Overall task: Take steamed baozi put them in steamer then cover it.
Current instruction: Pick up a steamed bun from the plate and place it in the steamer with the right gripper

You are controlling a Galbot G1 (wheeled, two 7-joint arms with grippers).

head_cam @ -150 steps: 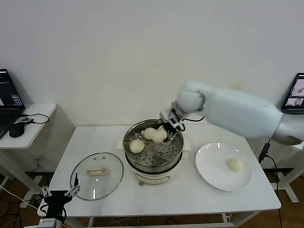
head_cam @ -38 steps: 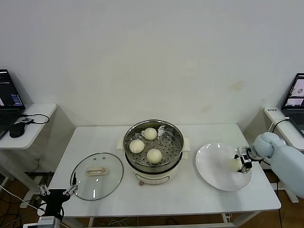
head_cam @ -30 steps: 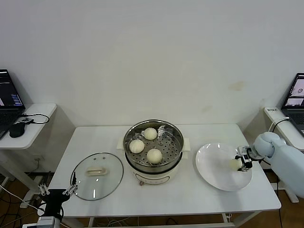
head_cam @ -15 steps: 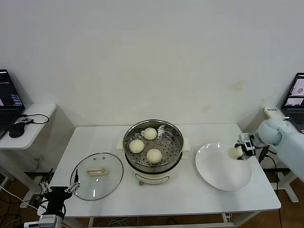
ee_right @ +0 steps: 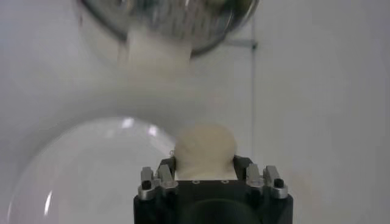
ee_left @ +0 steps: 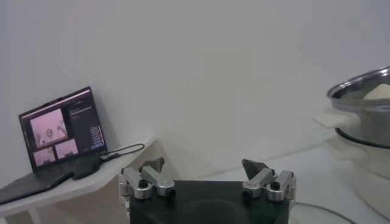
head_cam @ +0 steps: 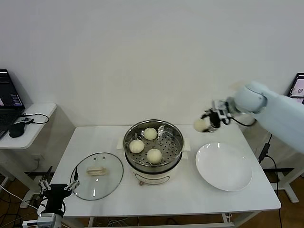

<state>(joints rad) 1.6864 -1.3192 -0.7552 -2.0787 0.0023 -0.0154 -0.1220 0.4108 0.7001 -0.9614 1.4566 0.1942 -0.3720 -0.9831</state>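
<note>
I will drop the baozi from my right gripper on the bare tray point(head_cam: 166, 143) between the three baozi and the steamer's plate-side rim.
My right gripper point(head_cam: 207, 123) is shut on a cream-white baozi point(head_cam: 200, 125), held in the air between the steamer and the plate. In the right wrist view that baozi point(ee_right: 205, 148) fills the gap between the fingers. Three baozi point(head_cam: 154, 155) lie on the perforated tray inside the steel steamer point(head_cam: 153, 146) at the table's middle. My left gripper point(head_cam: 59, 192) hangs open and empty above the table's front-left corner, and shows with fingers spread in the left wrist view point(ee_left: 207, 170).
The empty white plate point(head_cam: 223, 166) lies right of the steamer. A glass lid point(head_cam: 97, 175) with a cream handle rests on the table at the left. A side table with a laptop point(head_cam: 9, 95) and mouse stands far left. Another laptop point(head_cam: 296, 91) is at far right.
My right gripper lifted the last baozi off the plate and carried it up and left toward the steamer. The plate is now empty. The left arm stayed put.
</note>
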